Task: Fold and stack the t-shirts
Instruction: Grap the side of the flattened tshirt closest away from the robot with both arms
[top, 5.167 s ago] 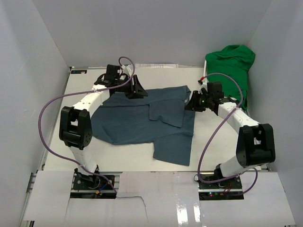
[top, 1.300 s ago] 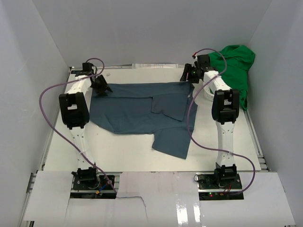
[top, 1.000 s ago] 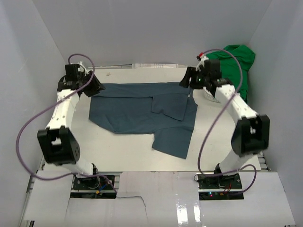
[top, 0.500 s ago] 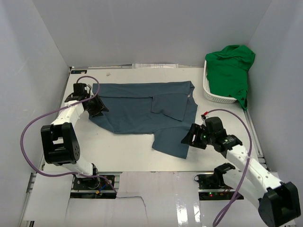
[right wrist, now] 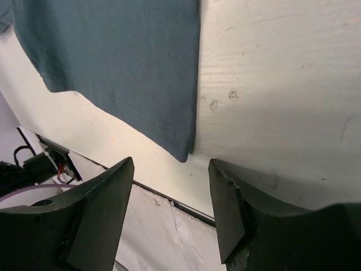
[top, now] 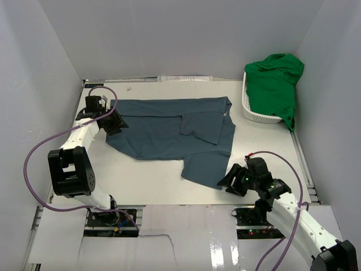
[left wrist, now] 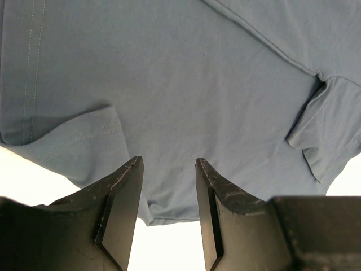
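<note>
The slate-blue t-shirt's hem has a folded-over corner [top: 123, 134] [left wrist: 114, 114] at its end away from the basket. My left gripper needs to close on that corner next.
The slate-blue t-shirt [top: 169, 132] lies spread on the white table [top: 265, 147], with one flap folded over its right half and a corner reaching toward the front. My left gripper [top: 115, 122] is at the shirt's left sleeve, open and empty. In the left wrist view that gripper [left wrist: 167, 164] hovers over the sleeve hem [left wrist: 84, 141]. My right gripper [top: 227, 180] stands open just right of the shirt's near corner. In the right wrist view that corner [right wrist: 181, 149] lies just ahead of the open right gripper [right wrist: 171, 164]. The green t-shirt [top: 273, 79] is heaped in the basket.
A white lattice basket [top: 256, 114] stands at the back right against the wall. White walls close in the table on three sides. The table's front edge [right wrist: 186, 197] runs close beneath the right gripper, with cables [right wrist: 34, 169] beyond it.
Both arms left the shirt's far corners. The right gripper swung down to the near corner of the shirt by the front edge. The left gripper came to the left sleeve.
</note>
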{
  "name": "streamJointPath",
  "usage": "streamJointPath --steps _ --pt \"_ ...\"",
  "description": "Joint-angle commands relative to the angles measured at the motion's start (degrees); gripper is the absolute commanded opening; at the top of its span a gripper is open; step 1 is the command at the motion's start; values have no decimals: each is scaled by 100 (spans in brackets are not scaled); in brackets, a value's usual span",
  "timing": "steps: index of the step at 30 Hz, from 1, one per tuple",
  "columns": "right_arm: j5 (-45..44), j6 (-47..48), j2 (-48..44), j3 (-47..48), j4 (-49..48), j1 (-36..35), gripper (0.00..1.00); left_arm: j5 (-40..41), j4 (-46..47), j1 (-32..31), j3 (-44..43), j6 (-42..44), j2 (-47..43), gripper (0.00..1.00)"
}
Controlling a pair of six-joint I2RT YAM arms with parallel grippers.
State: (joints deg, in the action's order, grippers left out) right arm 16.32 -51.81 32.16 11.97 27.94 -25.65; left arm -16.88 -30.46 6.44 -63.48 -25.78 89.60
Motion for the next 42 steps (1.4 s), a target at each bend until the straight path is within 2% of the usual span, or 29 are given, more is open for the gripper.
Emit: streamJointPath --steps 1,9,17,18,19,21,25,30,31,32,33,34,42 --pt "117 -478 -201 -203 -34 -72 62 -17 180 42 -85 -41 -57 53" --pt "21 -813 53 -669 -764 -247 59 -34 216 86 -77 3 -48 53" --pt "-296 -813 404 -538 -878 -441 50 -43 251 130 -33 38 -22 53" --pt "-330 -796 422 -511 -835 -458 42 -52 260 130 -24 38 -13 53" --pt "-366 -795 422 -494 -826 -467 38 -52 260 130 2 47 13 53" --pt "-445 -787 422 -441 -765 -511 35 -60 268 130 46 47 40 53" --pt "-594 -734 466 -300 -589 -581 41 -61 268 130 204 90 127 55" --pt "-718 -708 458 -230 -474 -625 38 54 277 130 380 117 224 56" --pt "-726 -699 484 -221 -465 -626 36 88 277 130 407 126 233 56" --pt "-726 -699 493 -212 -465 -634 22 106 277 130 433 143 251 56" --pt "-726 -690 501 -204 -465 -626 13 141 277 130 442 152 268 56" --pt "-726 -673 536 -195 -483 -626 8 159 277 130 451 161 277 56" --pt "-744 -620 607 -89 -527 -669 8 449 260 130 460 205 461 56"
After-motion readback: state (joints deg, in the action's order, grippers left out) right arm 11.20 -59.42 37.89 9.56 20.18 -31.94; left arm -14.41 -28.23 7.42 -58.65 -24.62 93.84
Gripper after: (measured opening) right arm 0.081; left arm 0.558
